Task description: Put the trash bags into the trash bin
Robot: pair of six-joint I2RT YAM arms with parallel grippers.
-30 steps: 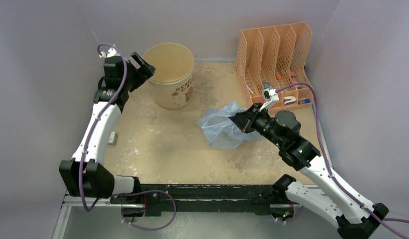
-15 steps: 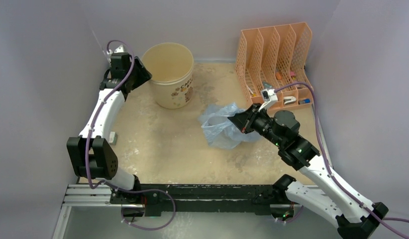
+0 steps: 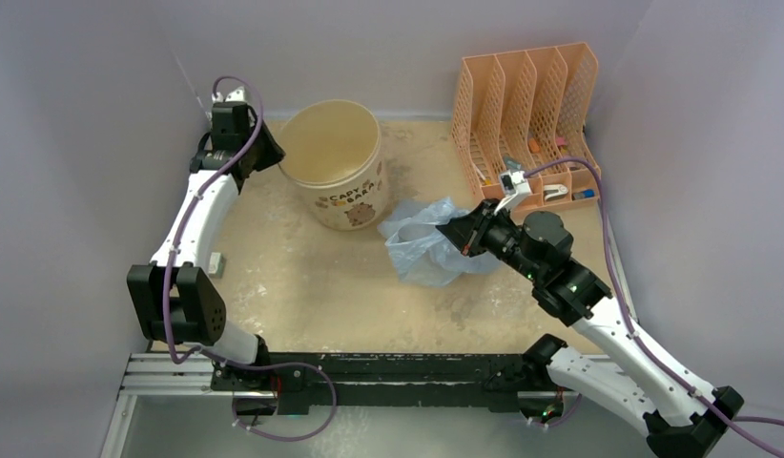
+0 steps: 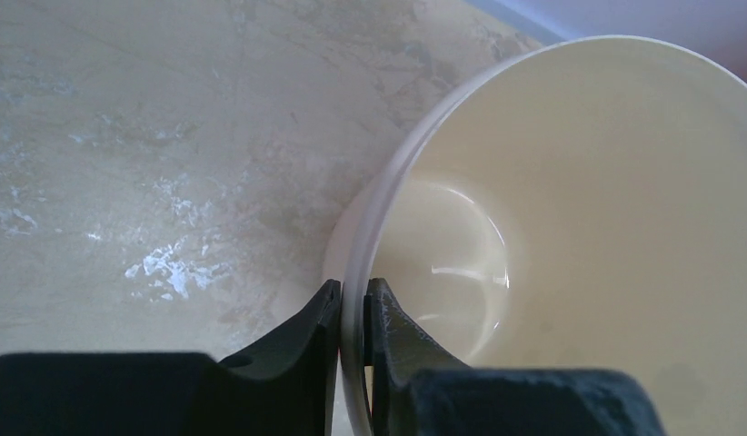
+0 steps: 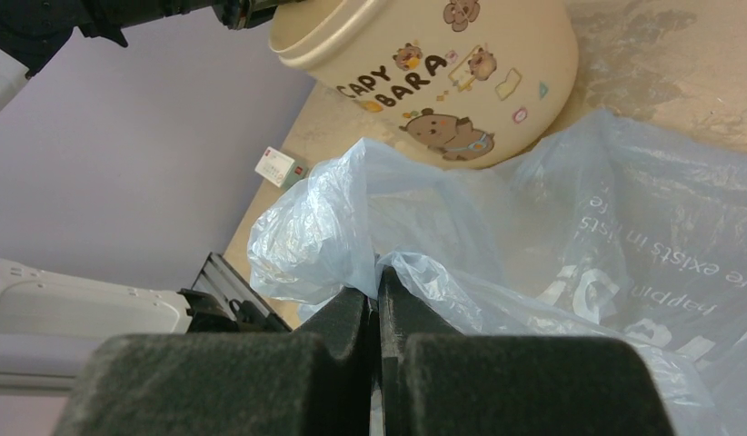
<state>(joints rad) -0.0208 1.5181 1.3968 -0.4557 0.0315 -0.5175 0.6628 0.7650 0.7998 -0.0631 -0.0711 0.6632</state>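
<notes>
Next, my left gripper lets go of the cream trash bin on the bare table (image 3: 373,263) beside the pale-blue trash bag.
The cream trash bin (image 3: 348,186) with brown cartoon prints stands at the back left, tipped slightly left, toward my left gripper. My left gripper (image 3: 267,153) is shut on its left rim, one finger inside and one outside. In the left wrist view the rim (image 4: 388,191) runs between the jaws of that gripper (image 4: 352,295). The pale-blue crinkly trash bag (image 3: 422,246) lies crumpled just right of the bin. My right gripper (image 3: 455,232) is shut on a fold of it. The right wrist view shows that gripper (image 5: 377,282) pinching the bag (image 5: 533,236), with the bin (image 5: 461,54) behind.
An orange mesh file organizer (image 3: 526,114) holding small items stands at the back right. A small white box (image 3: 216,263) lies near the left edge, also in the right wrist view (image 5: 279,166). Lilac walls close in the back and both sides.
My left gripper has moved onto the bin's rim and shut on it. The bin has shifted and tipped, its base swinging toward the bag, turning its lettering into view. The right arm stayed still.
</notes>
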